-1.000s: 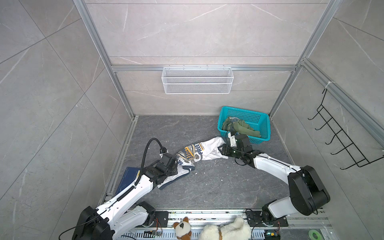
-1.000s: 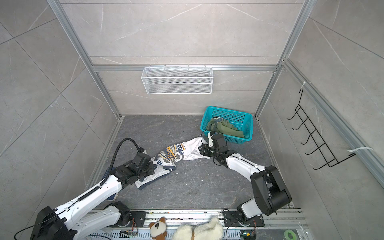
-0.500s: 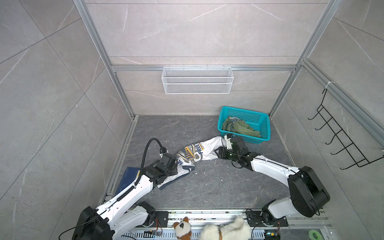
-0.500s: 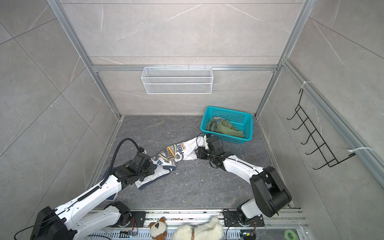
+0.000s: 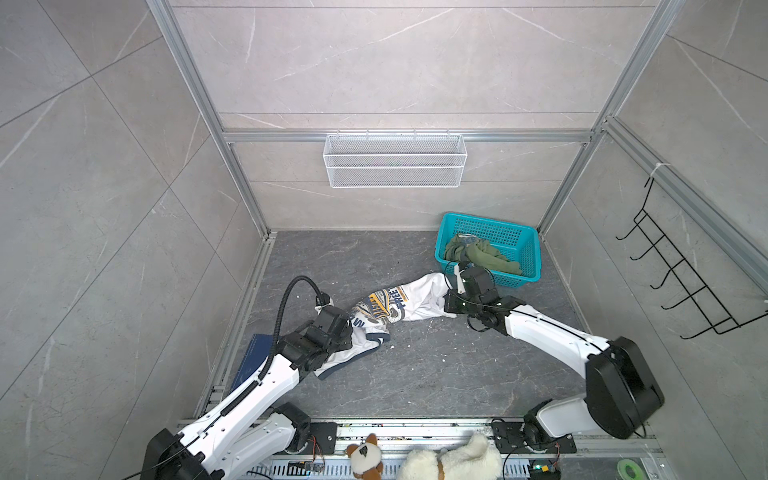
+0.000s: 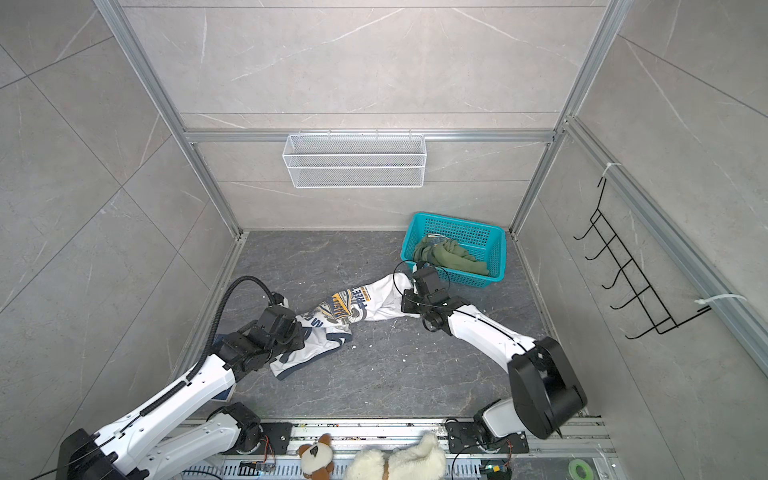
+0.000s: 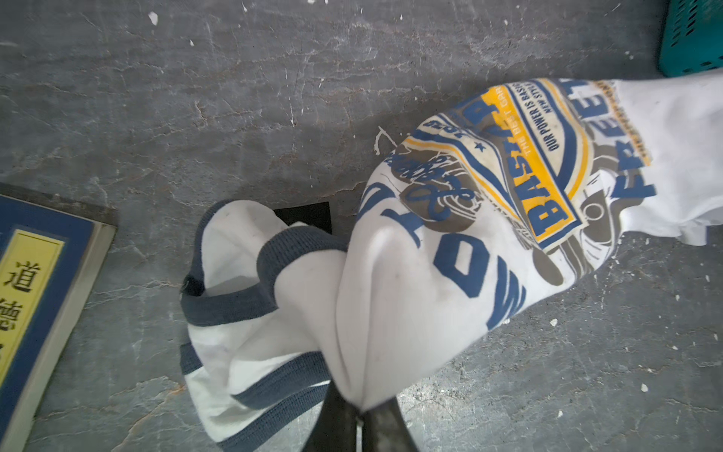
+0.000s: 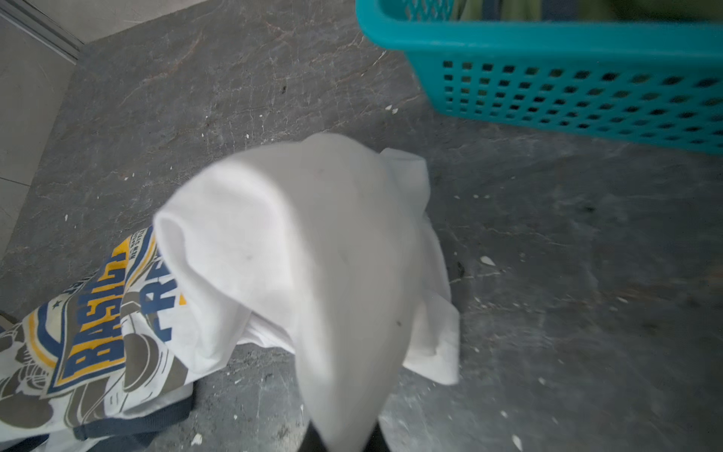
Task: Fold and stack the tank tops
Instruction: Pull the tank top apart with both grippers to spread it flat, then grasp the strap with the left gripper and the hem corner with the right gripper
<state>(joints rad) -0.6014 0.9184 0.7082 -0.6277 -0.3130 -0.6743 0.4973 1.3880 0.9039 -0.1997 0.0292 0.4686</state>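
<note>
The tank top's plain white end is to go on the dark floor (image 5: 484,310) (image 8: 602,297) just in front of the teal basket. My right gripper needs to let go of it there.
The white tank top (image 5: 390,305) (image 6: 353,307) with navy trim and a navy-yellow print hangs stretched low over the dark floor between my two grippers. My left gripper (image 5: 352,332) (image 7: 360,411) is shut on a pinch of the cloth at the trimmed strap end (image 7: 274,250). My right gripper (image 5: 446,301) (image 8: 344,434) is shut on the plain white end (image 8: 313,235), which drapes over its fingers. The olive green tank top (image 5: 482,253) (image 6: 451,255) lies crumpled in the teal basket (image 5: 490,220) (image 8: 547,35), just behind the right gripper.
A blue book (image 5: 253,357) (image 7: 35,281) lies on the floor by the left wall, under my left arm. A white wire basket (image 5: 395,160) hangs on the back wall and a black hook rack (image 5: 673,282) on the right wall. Plush toys (image 5: 449,461) sit on the front rail.
My right gripper has edged left onto the plain end of the white tank top and shut on it. The left arm has drawn back slightly to the left, its grip still shut.
</note>
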